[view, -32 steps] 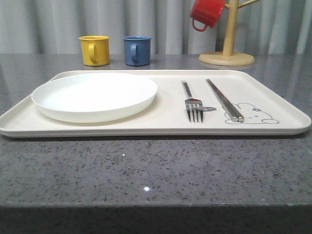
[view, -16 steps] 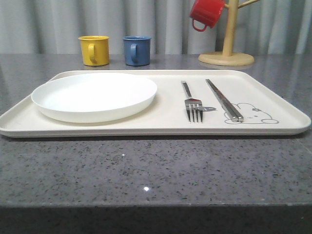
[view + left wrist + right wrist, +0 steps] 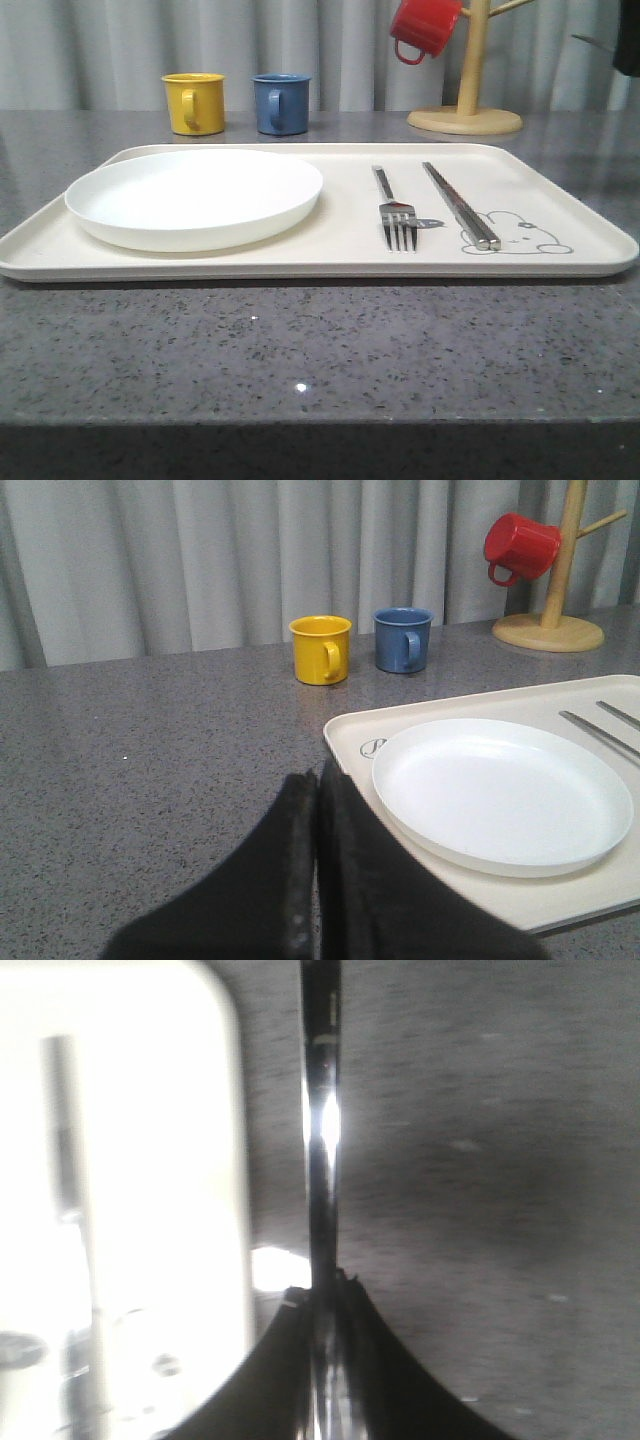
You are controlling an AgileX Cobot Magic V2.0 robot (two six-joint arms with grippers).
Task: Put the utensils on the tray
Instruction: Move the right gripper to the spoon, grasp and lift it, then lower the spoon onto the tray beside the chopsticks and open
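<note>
My right gripper should put the spoon down on the cream tray (image 3: 542,207) (image 3: 182,1250), between the chopsticks and the tray's side edge.
The cream tray (image 3: 340,240) lies across the table. On its right half a silver fork (image 3: 393,208) lies beside a pair of chopsticks (image 3: 458,203), whose thick ends rest on the rabbit drawing. My right gripper (image 3: 322,1290) is shut on a long shiny spoon handle (image 3: 322,1110), held above the grey table just off the tray's edge (image 3: 235,1140); the spoon's bowl is hidden. A dark part of my right arm (image 3: 630,40) shows at the upper right. My left gripper (image 3: 317,780) is shut on nothing, over the table by the tray's corner (image 3: 345,735).
A round white plate (image 3: 195,195) fills the tray's left half. Behind the tray stand a yellow mug (image 3: 194,102) and a blue mug (image 3: 281,103). A red mug (image 3: 425,28) hangs on a wooden mug tree (image 3: 466,100) at the back right.
A dark part of my right arm has come into the front view at the upper right edge. Fork, chopsticks and plate lie as before.
</note>
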